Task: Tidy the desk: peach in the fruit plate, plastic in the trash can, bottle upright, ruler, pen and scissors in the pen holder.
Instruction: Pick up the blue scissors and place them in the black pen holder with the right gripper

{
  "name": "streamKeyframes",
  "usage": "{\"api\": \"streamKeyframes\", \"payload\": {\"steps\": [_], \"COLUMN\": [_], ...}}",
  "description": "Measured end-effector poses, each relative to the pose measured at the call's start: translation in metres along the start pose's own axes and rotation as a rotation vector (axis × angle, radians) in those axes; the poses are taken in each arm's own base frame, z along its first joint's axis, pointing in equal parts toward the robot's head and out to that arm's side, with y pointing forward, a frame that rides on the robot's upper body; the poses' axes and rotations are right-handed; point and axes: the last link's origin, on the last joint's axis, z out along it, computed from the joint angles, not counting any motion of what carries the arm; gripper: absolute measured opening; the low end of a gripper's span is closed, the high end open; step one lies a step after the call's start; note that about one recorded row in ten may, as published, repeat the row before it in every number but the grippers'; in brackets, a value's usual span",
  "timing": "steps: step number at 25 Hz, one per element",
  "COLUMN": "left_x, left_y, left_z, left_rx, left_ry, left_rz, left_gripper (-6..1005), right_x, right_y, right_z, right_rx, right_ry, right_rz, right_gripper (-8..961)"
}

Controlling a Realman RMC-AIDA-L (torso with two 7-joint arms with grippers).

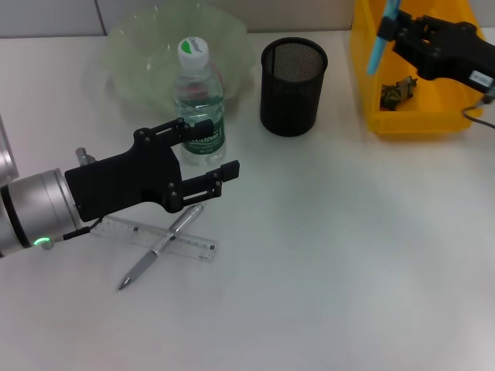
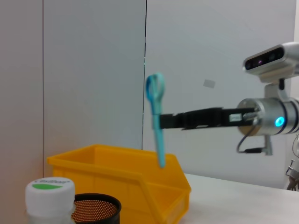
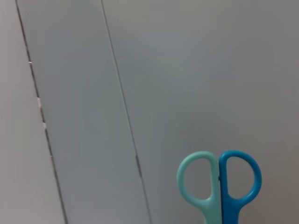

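The robot's right gripper will release the blue scissors in the pen holder (image 1: 276,66), against the rim that faces the fruit plate.
The clear bottle (image 1: 198,100) with a white cap stands upright in front of the pale green fruit plate (image 1: 147,46). My left gripper (image 1: 216,148) is open at the bottle's label; I cannot tell whether its fingers touch it. My right gripper (image 1: 394,31) is shut on the blue scissors (image 1: 384,32), held upright above the yellow trash can (image 1: 363,69); they also show as scissors (image 2: 157,116) and scissors (image 3: 219,186). A crumpled piece (image 1: 397,93) lies in the can. The clear ruler (image 1: 158,236) and silver pen (image 1: 161,247) lie crossed below my left arm. The peach is not clearly visible.
The black mesh pen holder (image 1: 292,76) stands between the plate and the trash can, with nothing seen inside it. White desk surface (image 1: 348,255) stretches across the front and right. A grey wall runs behind the desk.
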Motion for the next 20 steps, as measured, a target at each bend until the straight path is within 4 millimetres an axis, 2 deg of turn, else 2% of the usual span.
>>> {"api": "streamKeyframes", "payload": {"steps": [9,14,20], "left_x": [0.0,0.001,0.002], "left_y": [-0.001,-0.001,-0.002], "left_z": [0.001,0.002,0.002], "left_rx": [0.0,0.002,0.004], "left_ry": [0.0,-0.001,0.001], "left_rz": [-0.001,0.0,0.001], "left_gripper": [723,723,723], "right_x": [0.009,0.016,0.026], "right_y": [0.001,0.003,0.007], "right_z": [0.048,0.063,0.071], "right_rx": [0.057,0.072,0.057], "right_ry": [-0.017,0.035,0.11], "right_rz": [-0.092,-0.101,-0.133], "right_gripper": [208,208,207]}}
